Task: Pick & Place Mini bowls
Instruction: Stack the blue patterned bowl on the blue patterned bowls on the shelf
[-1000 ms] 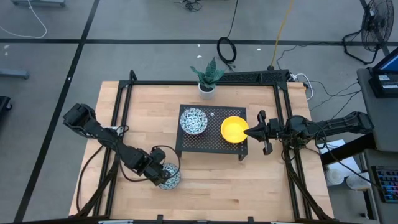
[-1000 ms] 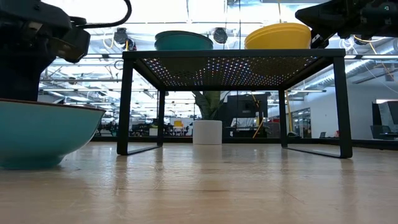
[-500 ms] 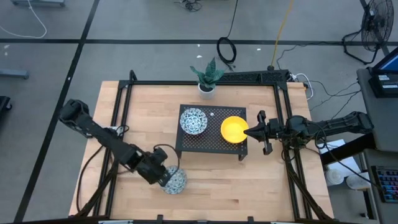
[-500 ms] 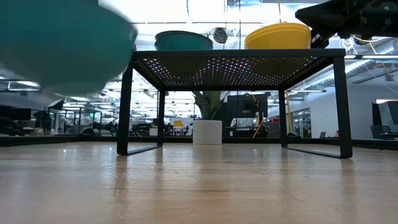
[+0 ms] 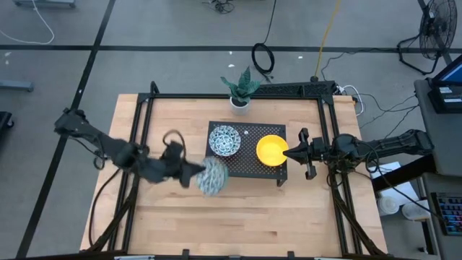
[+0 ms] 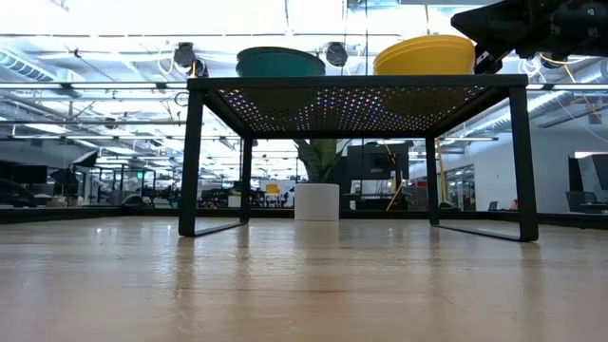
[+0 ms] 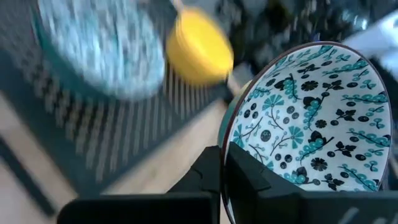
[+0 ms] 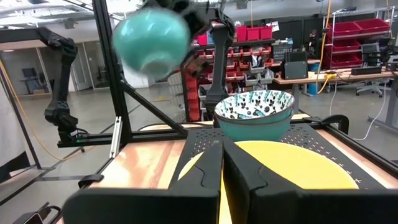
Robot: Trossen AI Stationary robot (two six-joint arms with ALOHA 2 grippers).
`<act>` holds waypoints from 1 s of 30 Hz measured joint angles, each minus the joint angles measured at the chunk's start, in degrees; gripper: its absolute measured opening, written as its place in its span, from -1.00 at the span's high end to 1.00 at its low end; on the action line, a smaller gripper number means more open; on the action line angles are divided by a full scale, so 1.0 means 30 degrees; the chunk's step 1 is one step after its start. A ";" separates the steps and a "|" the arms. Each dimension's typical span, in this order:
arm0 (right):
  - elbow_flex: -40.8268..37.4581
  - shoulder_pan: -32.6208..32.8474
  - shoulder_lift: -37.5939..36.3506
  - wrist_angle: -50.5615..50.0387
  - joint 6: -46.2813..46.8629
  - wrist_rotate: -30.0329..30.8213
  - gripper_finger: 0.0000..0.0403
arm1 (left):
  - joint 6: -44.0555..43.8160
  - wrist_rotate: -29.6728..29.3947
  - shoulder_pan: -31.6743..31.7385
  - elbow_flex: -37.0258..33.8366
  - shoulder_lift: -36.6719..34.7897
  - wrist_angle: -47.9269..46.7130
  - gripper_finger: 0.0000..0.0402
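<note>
Next, I release the teal patterned bowl from my left gripper inside the white patterned bowl on the black mesh rack (image 5: 229,141) (image 7: 104,45).
Three mini bowls show. A white bowl with blue-green pattern (image 5: 224,139) and a yellow bowl (image 5: 271,150) stand on the black mesh rack (image 5: 245,167). A second patterned bowl (image 5: 213,176) is in the air just left of the rack, teal outside (image 8: 151,34). My left gripper (image 5: 198,173) is shut on it. My right gripper (image 5: 291,152) is at the yellow bowl's right rim and shut on it. In the low view the teal bowl (image 6: 280,62) and the yellow bowl (image 6: 425,55) sit on the rack top. My left gripper (image 7: 222,180) pinches the patterned bowl's rim (image 7: 231,138), one finger inside and one outside. It comes roughly level from the table's left. The bowl is lifted clear of the table and tilted steeply. My right gripper (image 8: 221,180) pinches the yellow bowl's rim (image 8: 261,149) on the side toward the table's right (image 5: 284,151), fingers straddling the rim. It comes level from the table's right. The bowl rests upright on the rack top.
A white plant pot (image 5: 240,103) with a green plant stands beyond the rack's far edge, seen under the rack too (image 6: 315,201). A black frame (image 5: 144,130) borders the table. Bare wood (image 5: 253,217) lies near the front edge.
My left gripper has lifted the patterned bowl off the table's near-left part, carrying it up, toward the far edge and right to the rack's left side. The bowl has tipped from upright to steeply tilted and left the low view.
</note>
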 joint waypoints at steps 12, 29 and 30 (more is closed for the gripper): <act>0.0000 0.0004 0.0000 0.0015 -0.0003 0.0029 1.00 | 0.0228 0.4177 0.7042 0.4143 0.0893 -0.4517 0.96; 0.0000 0.0000 -0.0007 0.0003 -0.0290 0.0007 1.00 | -0.0352 0.8281 1.1001 0.4442 0.4266 -0.7131 0.96; 0.0000 0.0007 -0.0007 0.0000 -0.0289 0.0007 1.00 | -0.0358 0.8330 1.1059 0.4442 0.4397 -0.7232 0.95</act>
